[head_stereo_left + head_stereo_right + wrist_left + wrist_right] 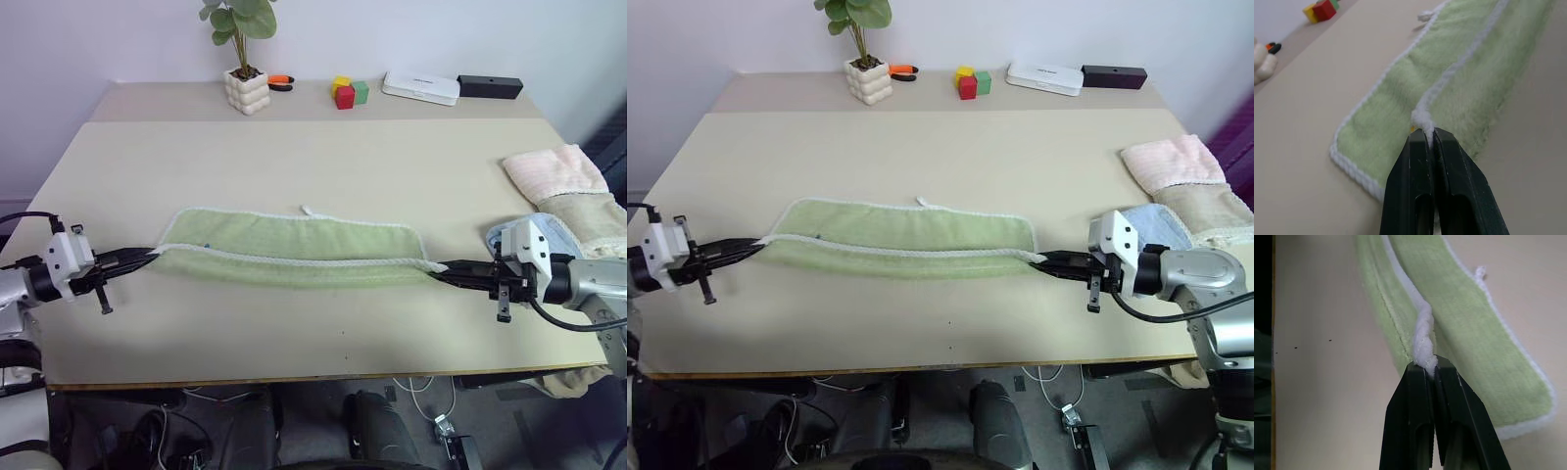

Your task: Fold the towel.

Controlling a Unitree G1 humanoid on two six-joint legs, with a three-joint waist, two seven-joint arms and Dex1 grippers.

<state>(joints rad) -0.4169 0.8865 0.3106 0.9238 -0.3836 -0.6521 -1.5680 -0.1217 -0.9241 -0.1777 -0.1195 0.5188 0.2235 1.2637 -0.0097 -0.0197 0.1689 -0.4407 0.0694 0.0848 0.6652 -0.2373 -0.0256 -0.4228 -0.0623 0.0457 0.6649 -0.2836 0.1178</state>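
Next, my left gripper releases the white edging on the light green towel's far corner [182, 212] [1338, 146] nearest the potted plant.
The light green towel [294, 250] with whitish edging lies on the table, doubled over into a long band across the middle, its small white tag [312, 210] at the far edge. My left gripper [152, 256] is shut on the white edging at the band's left end [1422, 120]. My right gripper [438, 266] is shut on the edging at the right end [1424, 352]. Both grippers are raised a little above the tabletop, and the upper layer's edge runs stretched between them.
Folded pink and cream towels [573, 191] and a light blue cloth [560, 235] lie at the table's right edge, close to my right arm. Along the back stand a potted plant [245, 78], coloured blocks [348, 92], a white box [421, 87] and a black box [490, 86].
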